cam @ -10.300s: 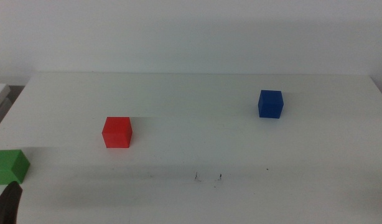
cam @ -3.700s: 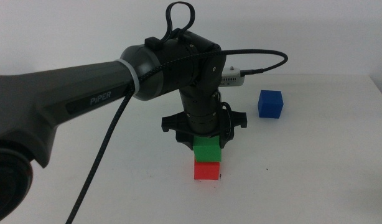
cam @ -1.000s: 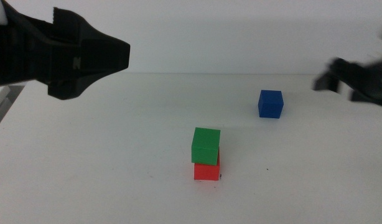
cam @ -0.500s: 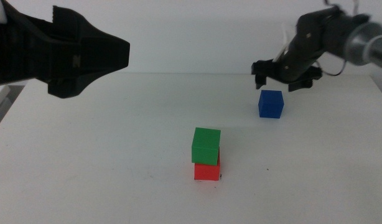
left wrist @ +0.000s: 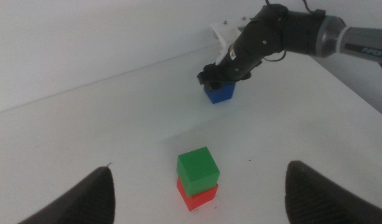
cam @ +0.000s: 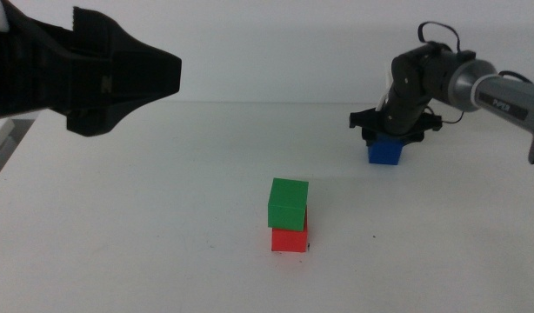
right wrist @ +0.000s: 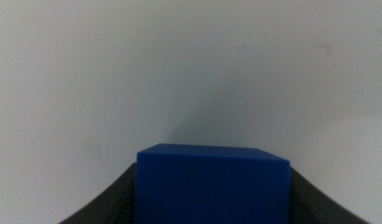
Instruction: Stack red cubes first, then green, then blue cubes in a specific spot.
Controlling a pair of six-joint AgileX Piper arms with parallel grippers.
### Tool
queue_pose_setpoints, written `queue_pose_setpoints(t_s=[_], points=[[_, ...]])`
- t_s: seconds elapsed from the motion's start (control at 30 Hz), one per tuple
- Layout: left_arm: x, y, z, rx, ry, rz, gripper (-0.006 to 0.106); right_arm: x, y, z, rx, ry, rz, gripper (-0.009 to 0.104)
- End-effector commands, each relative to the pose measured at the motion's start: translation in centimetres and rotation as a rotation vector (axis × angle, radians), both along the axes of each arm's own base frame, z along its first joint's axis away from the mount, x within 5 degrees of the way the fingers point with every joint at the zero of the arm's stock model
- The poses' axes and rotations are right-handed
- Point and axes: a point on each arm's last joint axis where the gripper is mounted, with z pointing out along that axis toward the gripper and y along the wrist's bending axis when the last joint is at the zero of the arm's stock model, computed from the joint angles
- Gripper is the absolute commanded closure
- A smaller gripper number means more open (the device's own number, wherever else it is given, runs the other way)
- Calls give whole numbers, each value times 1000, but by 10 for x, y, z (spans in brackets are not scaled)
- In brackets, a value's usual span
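Observation:
My right gripper is to set the blue cube down on top of the green cube (cam: 289,186).
The green cube (cam: 288,203) sits on the red cube (cam: 290,239) at the table's front middle, slightly askew. The stack covers the marked spot; one black tick (cam: 307,247) shows at its foot. The blue cube (cam: 384,151) stands on the table at the back right. My right gripper (cam: 394,132) is down over it, and in the right wrist view the blue cube (right wrist: 213,183) fills the gap between the jaws, which press on its sides. My left gripper (cam: 119,74) is open and empty, raised at the left. The stack (left wrist: 197,177) also shows in the left wrist view.
The white table (cam: 145,217) has its back edge against a white wall just behind the blue cube. The right arm (cam: 502,91) reaches in from the right. A lone black speck (cam: 374,236) lies to the right of the stack.
My right gripper has come in from the right, dropped onto the blue cube and closed on it. The cube shifted slightly to the right. The left arm has set the green cube on the red cube and moved up.

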Motion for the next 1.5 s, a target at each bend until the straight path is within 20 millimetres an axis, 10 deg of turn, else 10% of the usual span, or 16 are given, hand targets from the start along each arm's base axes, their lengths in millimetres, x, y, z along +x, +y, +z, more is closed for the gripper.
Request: queue_pose_setpoints(t_s=[0.0,0.33,0.6,1.47], points=[[0,0,1,-18,-3,4,7,-8,3,34,-41,-32,5,83],[0,0,1,-17,-4,3,7,-116,94,128,-61,-56,22,80],[2,1,3,6,-51,1,7,-166,152,124,-34,-11,54,79],[2,1,3,9,-64,-6,7,-165,171,96,17,39,33,70]])
